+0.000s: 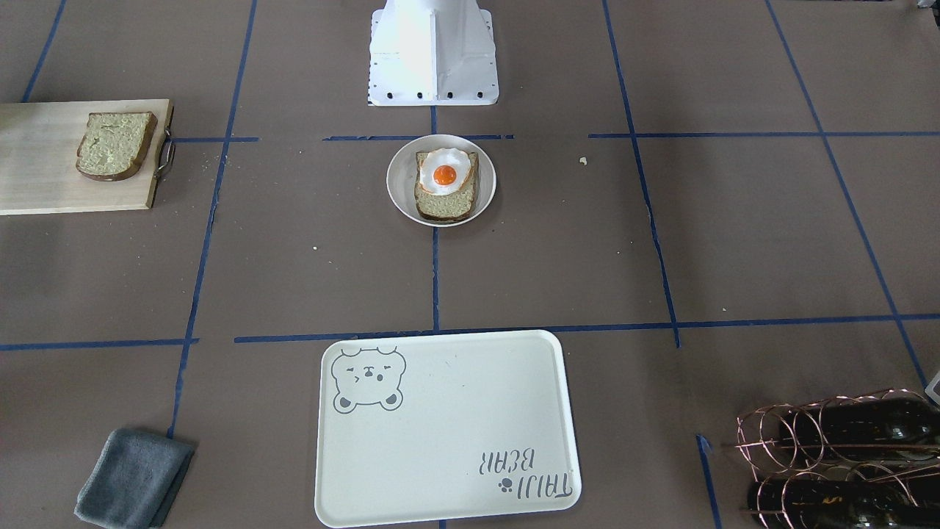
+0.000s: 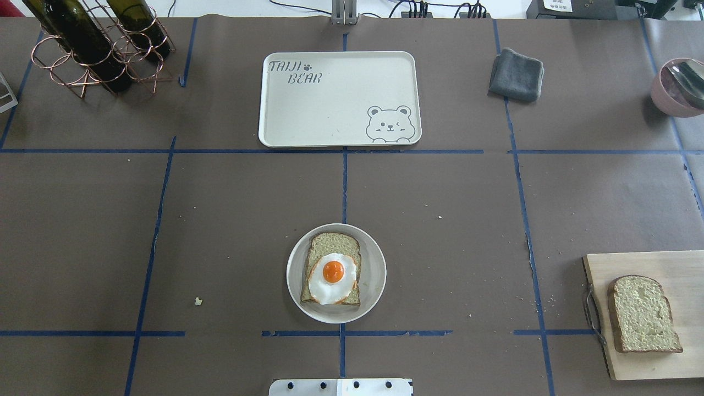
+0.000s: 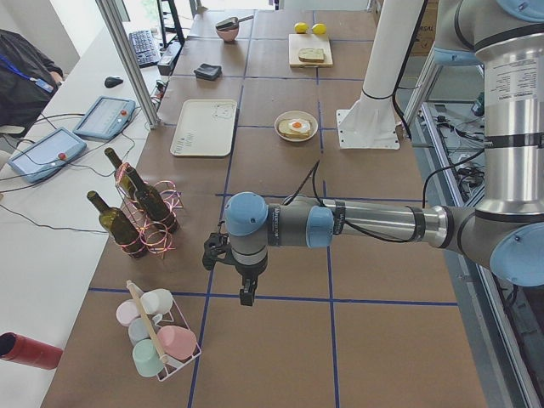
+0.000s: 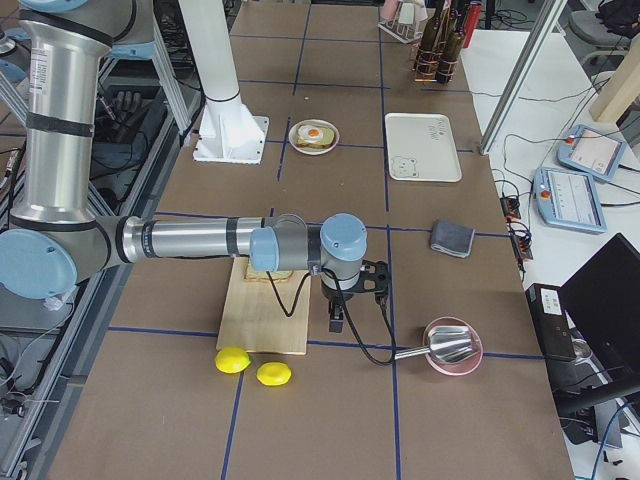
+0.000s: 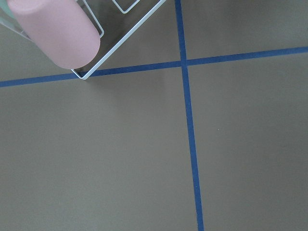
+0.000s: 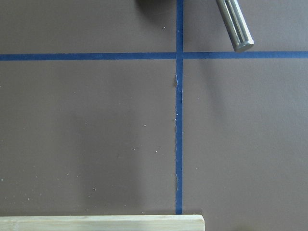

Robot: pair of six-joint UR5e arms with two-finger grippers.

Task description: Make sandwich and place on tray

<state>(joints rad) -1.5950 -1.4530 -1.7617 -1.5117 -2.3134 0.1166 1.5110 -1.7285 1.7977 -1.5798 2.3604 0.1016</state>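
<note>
My right gripper is going to close on the crust edge (image 1: 85,137) of the bread slice on the cutting board, opposite the board's metal handle.
One bread slice (image 2: 333,242) lies on a small round plate (image 2: 374,275) near the robot base, with the fried egg (image 2: 331,278) on top of it. The second slice (image 2: 642,313) lies alone on the wooden cutting board (image 2: 660,363) at the near right. The cream bear tray (image 2: 340,99) is empty at the far centre. My left gripper (image 3: 246,293) hangs over bare table near a cup rack, far from the food. My right gripper (image 4: 338,322) hangs just beyond the cutting board's edge. Both show only in the side views, so I cannot tell if they are open or shut.
A copper rack of wine bottles (image 2: 93,44) stands at the far left. A grey cloth (image 2: 516,74) and a pink bowl with a spoon (image 2: 679,85) are at the far right. Two lemons (image 4: 250,366) lie by the board. Pastel cups (image 3: 157,336) sit near the left gripper.
</note>
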